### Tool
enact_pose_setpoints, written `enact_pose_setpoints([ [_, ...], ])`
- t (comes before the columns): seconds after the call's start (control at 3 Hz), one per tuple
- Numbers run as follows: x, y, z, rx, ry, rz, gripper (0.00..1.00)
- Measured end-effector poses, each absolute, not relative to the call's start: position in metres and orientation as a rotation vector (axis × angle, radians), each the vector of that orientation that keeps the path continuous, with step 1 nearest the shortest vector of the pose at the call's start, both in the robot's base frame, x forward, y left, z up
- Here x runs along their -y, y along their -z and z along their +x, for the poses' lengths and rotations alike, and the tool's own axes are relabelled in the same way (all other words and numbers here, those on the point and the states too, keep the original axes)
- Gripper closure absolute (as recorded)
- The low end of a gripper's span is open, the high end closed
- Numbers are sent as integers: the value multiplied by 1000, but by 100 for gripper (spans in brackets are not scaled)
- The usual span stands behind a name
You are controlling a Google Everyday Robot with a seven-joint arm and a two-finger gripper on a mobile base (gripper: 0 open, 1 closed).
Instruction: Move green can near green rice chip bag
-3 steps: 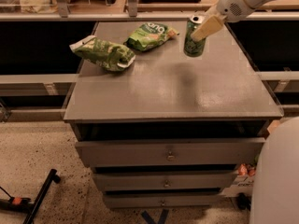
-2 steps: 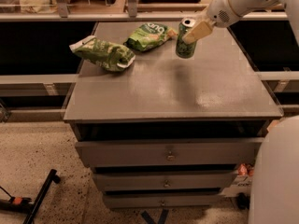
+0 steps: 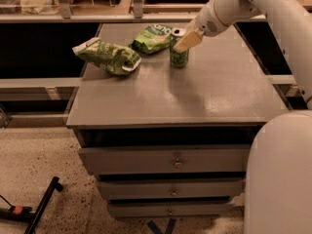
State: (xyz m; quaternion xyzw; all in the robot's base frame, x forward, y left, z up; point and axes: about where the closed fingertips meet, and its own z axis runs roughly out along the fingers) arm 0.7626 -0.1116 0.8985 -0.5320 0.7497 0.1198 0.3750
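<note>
Next, I let go of the green can with my gripper so it is upright on the grey cabinet top [image 3: 175, 59], beside the green rice chip bag.
The green can [image 3: 178, 52], slim with a silver top, stands upright on the grey cabinet top [image 3: 195, 96], just right of the green rice chip bag [image 3: 153, 37]. That bag is light green with white lettering and lies at the back middle. My gripper [image 3: 186, 39] reaches in from the upper right and is shut on the can's upper part, with a pale finger [image 3: 188, 40] across its right side. The can overlaps the bag's right end.
A longer green bag with pale patches [image 3: 108, 57] lies at the left of the top. Drawers [image 3: 165, 162] are below the front edge. My white base [image 3: 280, 174] fills the lower right. A black bar [image 3: 41, 206] lies on the floor at left.
My gripper has carried the green can leftward across the back of the top, from its right side to just beside the green rice chip bag.
</note>
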Motion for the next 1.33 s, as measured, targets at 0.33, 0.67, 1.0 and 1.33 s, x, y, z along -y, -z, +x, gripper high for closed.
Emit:
enact_pose_setpoints([
  [0.33, 86, -898, 765, -1920, -292, -1436, 100],
  [0.67, 69, -903, 768, -1911, -280, -1483, 100],
  [1.0, 65, -910, 771, -1911, -282, -1480, 100],
  [1.33, 72, -919, 777, -1910, -281, -1439, 100],
])
